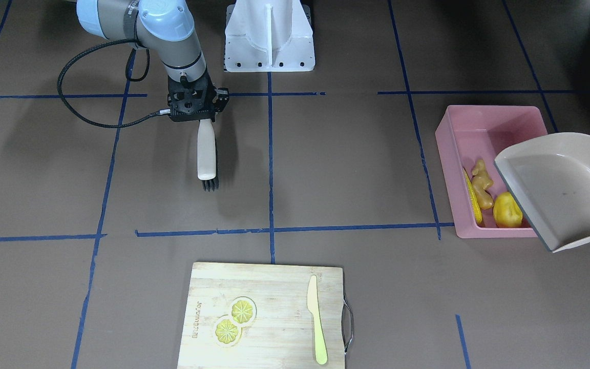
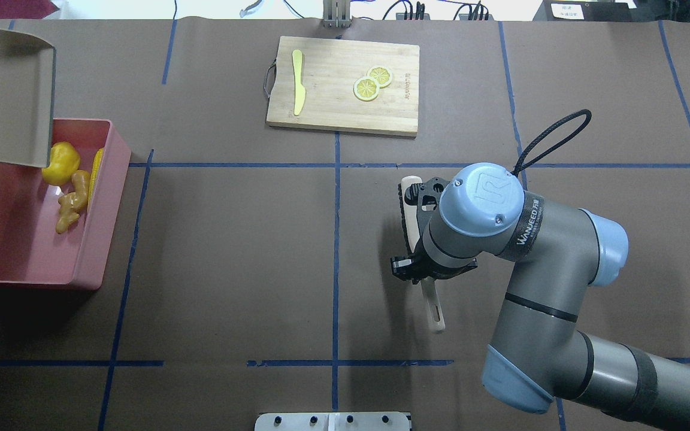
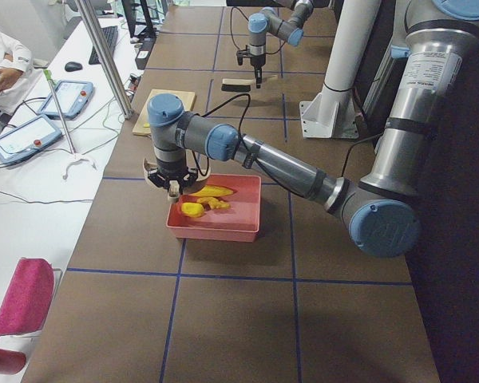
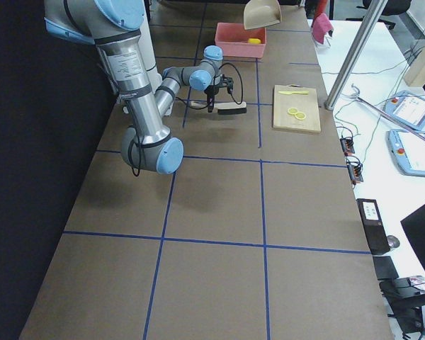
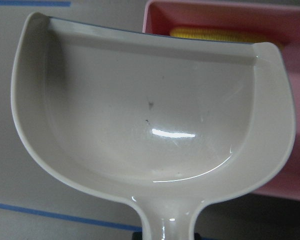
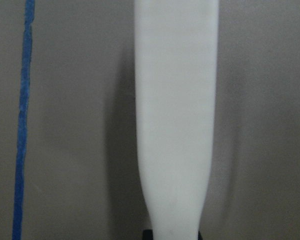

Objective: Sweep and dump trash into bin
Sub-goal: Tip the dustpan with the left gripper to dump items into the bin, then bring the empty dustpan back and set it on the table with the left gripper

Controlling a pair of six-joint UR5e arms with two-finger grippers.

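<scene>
My left gripper needs to let go of the beige dustpan next to the blue tape line (image 1: 307, 153) in front of the white arm base.
The pink bin (image 1: 500, 120) stands at my left side and also shows in the overhead view (image 2: 33, 251). In it lie the corn cob (image 1: 471, 197), the ginger root (image 1: 482, 184) and the yellow potato-like piece (image 1: 507, 210). My left gripper (image 5: 167, 234) is shut on the handle of the beige dustpan (image 1: 564, 189), which hangs tilted and empty over the bin's end. My right gripper (image 1: 195, 105) is shut on the handle of a white brush (image 1: 206, 154), held low over the table's middle, far from the bin.
A wooden cutting board (image 1: 274, 292) with two lemon slices (image 1: 234, 320) and a yellow-green knife (image 1: 316, 320) lies at the table's operator side. The white arm base (image 1: 269, 36) stands at the robot side. Blue tape lines cross the brown table.
</scene>
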